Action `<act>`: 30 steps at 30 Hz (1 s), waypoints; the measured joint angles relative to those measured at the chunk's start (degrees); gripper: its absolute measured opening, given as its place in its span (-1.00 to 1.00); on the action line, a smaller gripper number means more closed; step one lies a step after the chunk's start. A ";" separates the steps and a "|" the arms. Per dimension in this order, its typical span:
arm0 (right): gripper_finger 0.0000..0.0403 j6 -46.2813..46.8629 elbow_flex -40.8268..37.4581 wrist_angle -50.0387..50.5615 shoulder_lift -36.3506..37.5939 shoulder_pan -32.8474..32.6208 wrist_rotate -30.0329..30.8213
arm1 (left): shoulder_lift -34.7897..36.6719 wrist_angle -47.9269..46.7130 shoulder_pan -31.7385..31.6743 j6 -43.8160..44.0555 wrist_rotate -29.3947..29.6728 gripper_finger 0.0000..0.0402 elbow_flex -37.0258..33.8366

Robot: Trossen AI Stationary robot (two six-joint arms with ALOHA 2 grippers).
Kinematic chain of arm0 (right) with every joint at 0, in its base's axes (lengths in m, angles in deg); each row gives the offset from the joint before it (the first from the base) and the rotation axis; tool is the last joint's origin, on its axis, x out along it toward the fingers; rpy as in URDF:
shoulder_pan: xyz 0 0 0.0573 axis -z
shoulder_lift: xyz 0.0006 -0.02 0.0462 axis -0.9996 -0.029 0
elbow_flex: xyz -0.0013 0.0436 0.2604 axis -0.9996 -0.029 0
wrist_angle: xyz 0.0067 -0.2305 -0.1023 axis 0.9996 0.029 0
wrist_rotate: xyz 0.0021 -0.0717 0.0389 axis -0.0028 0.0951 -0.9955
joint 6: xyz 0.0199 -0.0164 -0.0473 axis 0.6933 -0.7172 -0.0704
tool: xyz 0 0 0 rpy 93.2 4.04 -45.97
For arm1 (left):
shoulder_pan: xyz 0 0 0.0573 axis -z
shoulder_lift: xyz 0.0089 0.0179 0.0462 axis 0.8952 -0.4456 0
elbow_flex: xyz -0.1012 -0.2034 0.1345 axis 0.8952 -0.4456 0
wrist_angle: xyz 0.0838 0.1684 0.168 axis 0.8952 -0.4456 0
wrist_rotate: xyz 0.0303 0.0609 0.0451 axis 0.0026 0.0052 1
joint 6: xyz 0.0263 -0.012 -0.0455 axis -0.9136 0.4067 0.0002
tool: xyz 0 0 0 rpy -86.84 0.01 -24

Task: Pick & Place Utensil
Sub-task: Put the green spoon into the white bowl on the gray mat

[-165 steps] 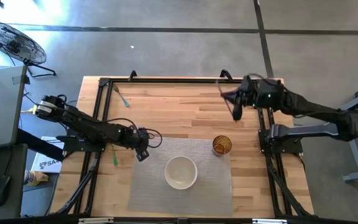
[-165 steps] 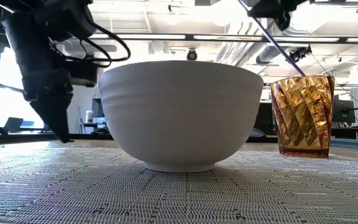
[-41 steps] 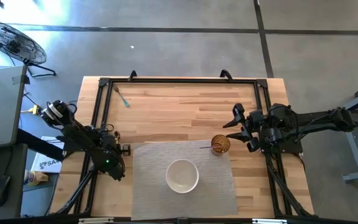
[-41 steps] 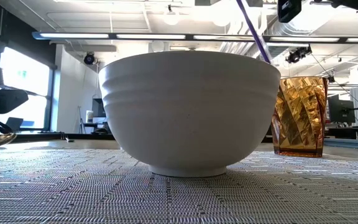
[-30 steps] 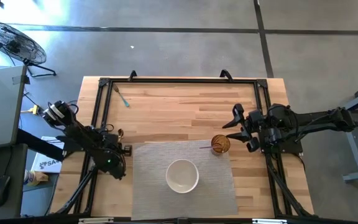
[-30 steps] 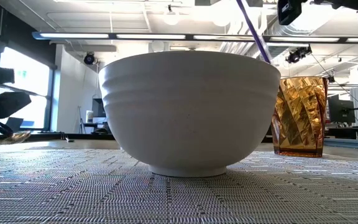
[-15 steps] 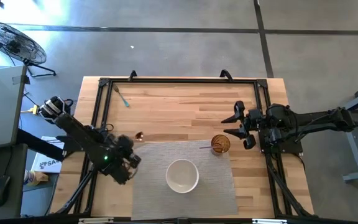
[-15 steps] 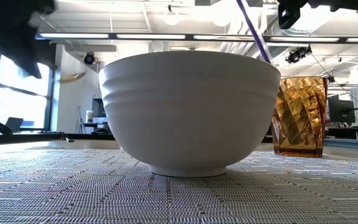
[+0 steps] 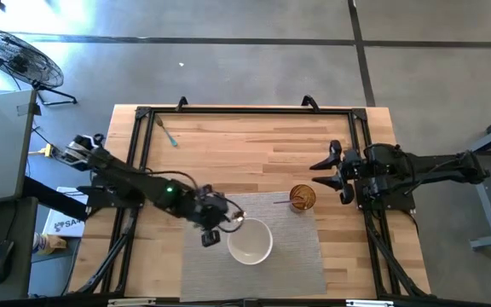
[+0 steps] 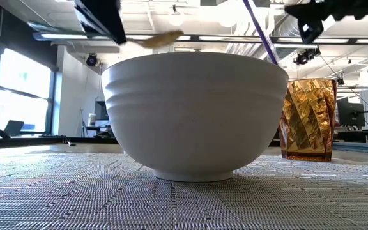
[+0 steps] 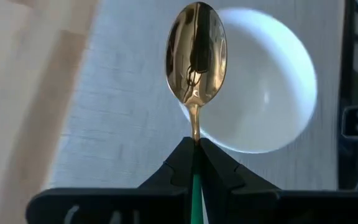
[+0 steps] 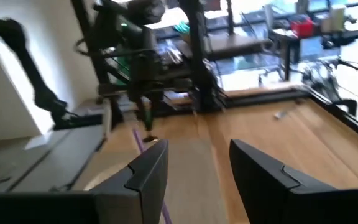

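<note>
My left gripper is to put down the spoon. It will let go of it inside the white bowl [image 9: 254, 245] [image 11: 250, 96] on the grey placemat.
My left gripper [image 9: 218, 227] is shut on a spoon [image 11: 196, 53] with a gold bowl and a green handle [image 11: 195, 186]. It hovers by the left rim of the white bowl [image 9: 251, 242], which stands on the grey placemat [image 9: 297, 256]. In the low view the spoon's gold bowl [image 10: 161, 39] shows just above the white bowl's rim [image 10: 193, 57]. An amber cup [image 9: 303, 198] on the mat's far right corner holds a purple utensil [image 10: 258, 29] leaning inside it. My right gripper [image 9: 332, 174] waits open to the right of the cup. My left gripper pinches the spoon between its two fingertips where the gold neck meets the green handle [image 11: 196, 142]. The spoon sticks out forward past the fingertips, in line with them, toward the table's right side. It is lifted clear, its gold bowl over the white bowl's left rim.
A teal utensil [image 9: 168, 133] lies on the wood at the far left. A black frame [image 9: 245, 112] runs round the tabletop. Bare wood lies beyond the mat's far edge [image 9: 245, 158].
My left gripper has risen from the table's left side and travelled toward the right edge, carrying the spoon. The spoon is lifted clear of the wood and now hangs at the white bowl's left rim.
</note>
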 joint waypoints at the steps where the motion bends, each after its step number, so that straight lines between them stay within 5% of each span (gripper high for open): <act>1: -0.18 0.11 0.00 1.81 0.86 0.00 0.80 | -1.33 0.07 -0.47 -0.60 -1.67 -0.95 0.67; 9: -0.18 0.21 -0.02 6.67 3.64 0.01 3.56 | -13.57 -1.83 -3.09 -9.77 -12.01 -0.95 13.02; 16: -0.18 0.21 -0.02 7.15 3.62 0.00 3.54 | -22.70 -8.57 -3.90 -14.50 -15.35 -0.95 23.94; 30: -0.18 0.21 -0.02 7.14 3.55 0.01 3.52 | -28.79 -7.14 -3.76 -15.93 -14.30 -0.93 25.21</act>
